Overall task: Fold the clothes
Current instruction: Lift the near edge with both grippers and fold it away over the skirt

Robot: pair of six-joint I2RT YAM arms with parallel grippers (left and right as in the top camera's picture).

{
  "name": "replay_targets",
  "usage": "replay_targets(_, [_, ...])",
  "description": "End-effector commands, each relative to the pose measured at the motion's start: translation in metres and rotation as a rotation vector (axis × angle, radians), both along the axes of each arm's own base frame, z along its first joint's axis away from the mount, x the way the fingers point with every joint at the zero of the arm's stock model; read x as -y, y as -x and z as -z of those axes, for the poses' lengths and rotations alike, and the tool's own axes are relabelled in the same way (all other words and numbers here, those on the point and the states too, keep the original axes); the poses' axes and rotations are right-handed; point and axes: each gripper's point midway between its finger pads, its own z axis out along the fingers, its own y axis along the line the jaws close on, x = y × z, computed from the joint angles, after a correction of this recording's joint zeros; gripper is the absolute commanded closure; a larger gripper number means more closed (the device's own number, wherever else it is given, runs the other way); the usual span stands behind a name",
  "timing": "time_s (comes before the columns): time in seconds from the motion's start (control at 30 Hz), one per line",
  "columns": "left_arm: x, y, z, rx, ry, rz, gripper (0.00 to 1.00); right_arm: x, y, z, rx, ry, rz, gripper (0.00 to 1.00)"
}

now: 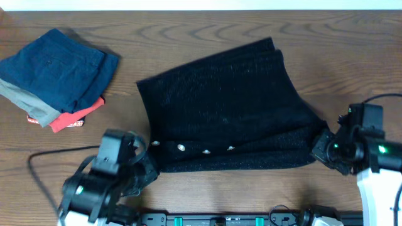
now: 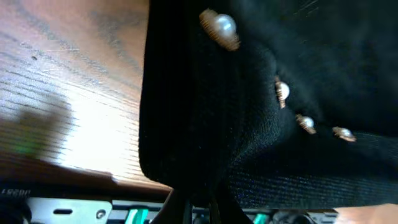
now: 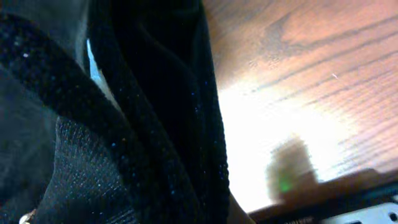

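Note:
The robot's left gripper needs to release the front corner of the black garment, now bunched over its fingers, on its far corner [image 1: 149, 94] nearest the folded navy garment.
The black fuzzy garment [image 1: 226, 107] lies spread on the wooden table, with small white buttons [image 1: 206, 150] in a row near its front edge. My left gripper [image 1: 149, 164] is at the garment's front left corner and is shut on its fabric; the left wrist view shows black cloth [image 2: 205, 118] bunched over the fingers [image 2: 199, 208] and pearl buttons [image 2: 219, 28]. My right gripper [image 1: 321, 147] is at the front right corner, shut on the cloth. The left half of the right wrist view is filled with folds of the garment [image 3: 124, 137], with bare wood on the right; the fingers are mostly hidden.
A folded navy garment [image 1: 59, 66] lies on grey [image 1: 25, 100] and red [image 1: 78, 116] folded pieces at the far left. The table's front edge with a black rail [image 1: 220, 220] runs close behind both grippers. Bare wood [image 1: 352, 56] lies to the right.

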Motion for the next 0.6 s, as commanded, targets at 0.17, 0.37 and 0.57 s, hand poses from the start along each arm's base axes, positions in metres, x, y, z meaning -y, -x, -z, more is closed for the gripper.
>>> replay_targets(0.17, [-0.017,-0.013,-0.026,0.16,-0.05,-0.074,0.94,0.029,-0.017,-0.057,0.205,0.21,-0.065,0.93])
replay_targets(0.37, [-0.041,-0.059,-0.037,0.286,-0.148,-0.251,0.94,0.025,-0.067,-0.057,0.293,0.181,-0.151,0.92])
replay_targets(0.57, [-0.051,-0.104,-0.03,0.317,-0.249,-0.319,0.93,0.01,-0.127,-0.04,0.362,0.086,-0.23,0.92])
